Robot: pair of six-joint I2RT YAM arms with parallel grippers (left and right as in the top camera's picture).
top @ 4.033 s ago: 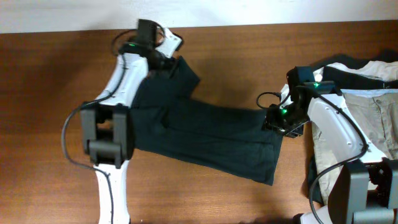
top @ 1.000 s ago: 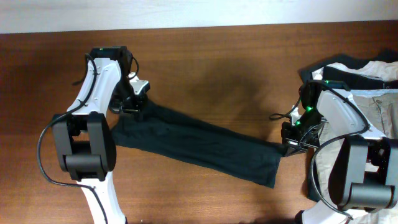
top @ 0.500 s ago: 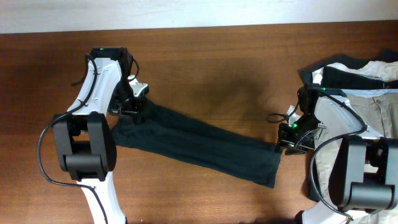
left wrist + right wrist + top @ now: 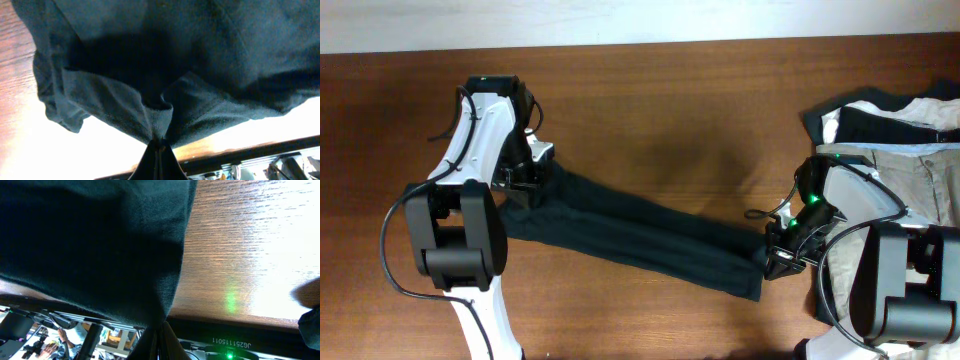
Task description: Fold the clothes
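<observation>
The slanting clothes are held at one end by just a bunched pinch in my left gripper, so it should open, take the cloth's end [image 4: 528,222] deeper and pull the cloth straighter before folding.
The clothes [image 4: 640,235], a very dark navy T-shirt, lie as a long narrow band slanting from mid-left down to the right on the wooden table. My left gripper [image 4: 525,185] is at the band's left end. In the left wrist view it [image 4: 159,147] is shut on a gathered pinch of the clothes [image 4: 200,60]. My right gripper [image 4: 772,262] is at the band's right end, near its lower corner. In the right wrist view it [image 4: 161,332] is shut, and the edge of the clothes [image 4: 90,245] tapers into its tips.
At the far right lies a pile of beige khaki trousers [image 4: 920,180] with black-and-white garments [image 4: 880,115] bunched behind them, close to the right arm. Bare wooden table [image 4: 670,110] stretches behind the shirt up to the white wall edge.
My right gripper opened briefly, slid toward the table's front along the shirt's right edge and shut again near the lower corner. The left gripper has moved to the shirt's left end and shut on it.
</observation>
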